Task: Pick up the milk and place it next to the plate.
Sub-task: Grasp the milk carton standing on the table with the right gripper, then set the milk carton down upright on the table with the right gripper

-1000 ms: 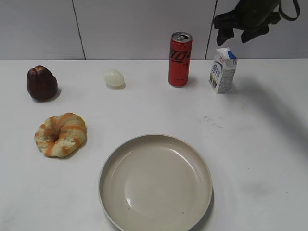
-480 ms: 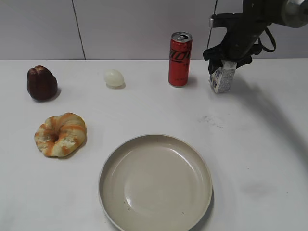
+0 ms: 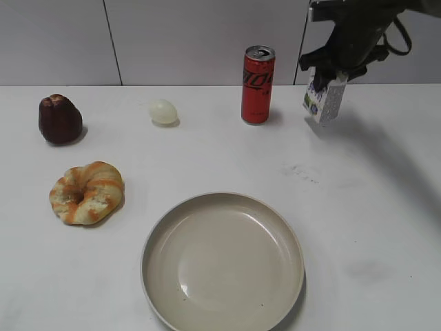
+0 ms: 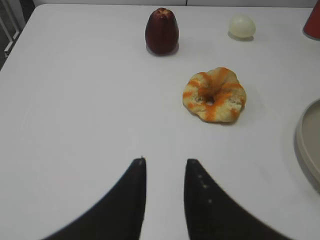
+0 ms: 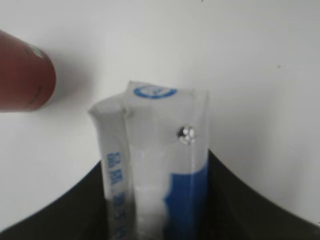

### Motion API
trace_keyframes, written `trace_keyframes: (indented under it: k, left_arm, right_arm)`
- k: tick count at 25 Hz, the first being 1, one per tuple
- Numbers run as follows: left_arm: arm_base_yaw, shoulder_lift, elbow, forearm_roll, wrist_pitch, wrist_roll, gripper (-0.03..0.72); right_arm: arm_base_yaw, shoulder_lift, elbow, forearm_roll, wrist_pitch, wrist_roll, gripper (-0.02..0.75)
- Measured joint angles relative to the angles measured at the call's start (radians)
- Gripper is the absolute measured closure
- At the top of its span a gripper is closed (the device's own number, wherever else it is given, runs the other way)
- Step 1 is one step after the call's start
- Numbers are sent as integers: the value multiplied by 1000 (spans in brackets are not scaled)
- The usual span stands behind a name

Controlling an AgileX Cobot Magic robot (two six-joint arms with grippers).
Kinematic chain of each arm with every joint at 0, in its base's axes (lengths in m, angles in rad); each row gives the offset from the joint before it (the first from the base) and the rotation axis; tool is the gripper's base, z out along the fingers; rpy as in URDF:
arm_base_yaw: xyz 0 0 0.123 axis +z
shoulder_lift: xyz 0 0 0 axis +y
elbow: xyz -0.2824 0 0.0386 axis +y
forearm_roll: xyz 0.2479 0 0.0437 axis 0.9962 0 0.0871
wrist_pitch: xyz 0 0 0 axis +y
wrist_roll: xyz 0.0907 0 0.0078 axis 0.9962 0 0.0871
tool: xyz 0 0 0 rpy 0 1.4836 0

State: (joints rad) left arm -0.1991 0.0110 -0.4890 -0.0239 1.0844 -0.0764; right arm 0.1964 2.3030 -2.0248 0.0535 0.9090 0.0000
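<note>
The milk will go down from my right gripper onto the table (image 3: pixel 209 186) just behind the plate's far rim, facing the pale egg.
The milk (image 3: pixel 324 98), a small white carton with blue lettering, hangs tilted just above the table at the back right, right of the red can. My right gripper (image 3: pixel 333 67) is shut on its top. In the right wrist view the milk (image 5: pixel 155 155) fills the space between the dark fingers of my right gripper (image 5: pixel 156 200). The plate (image 3: pixel 222 261), a wide beige dish, lies at the front middle, and its rim (image 4: pixel 306 145) shows in the left wrist view. My left gripper (image 4: pixel 164 161) is open and empty over bare table.
A red can (image 3: pixel 258 85) stands just left of the milk and shows in the right wrist view (image 5: pixel 22 75). A pale egg (image 3: pixel 163 111), a dark red fruit (image 3: pixel 60 119) and an orange-striped bread ring (image 3: pixel 87 192) sit on the left half of the white table.
My right gripper came down onto the milk, closed on its top and lifted it slightly, tilting it. The left gripper shows no earlier frame.
</note>
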Motion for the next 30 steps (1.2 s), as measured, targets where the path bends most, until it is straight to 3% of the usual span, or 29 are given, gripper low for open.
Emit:
trace_keyframes:
  k: [5, 9, 16, 22, 25, 30]
  left_arm:
    - [0, 0, 0, 0, 0, 0, 479]
    - [0, 0, 0, 0, 0, 0, 479]
    - [0, 0, 0, 0, 0, 0, 479]
    - [0, 0, 0, 0, 0, 0, 479]
    - [0, 0, 0, 0, 0, 0, 479]
    - [0, 0, 0, 0, 0, 0, 479]
  right_arm:
    - [2, -165, 1, 5, 91, -45, 438]
    - [26, -302, 46, 74, 127, -122, 438]
    - [228, -413, 221, 126, 110, -266, 439]
    - [420, -378, 353, 137, -51, -566, 439]
    - [454, -332, 371, 139, -97, -719, 439]
    - [454, -221, 376, 131, -108, -808, 439]
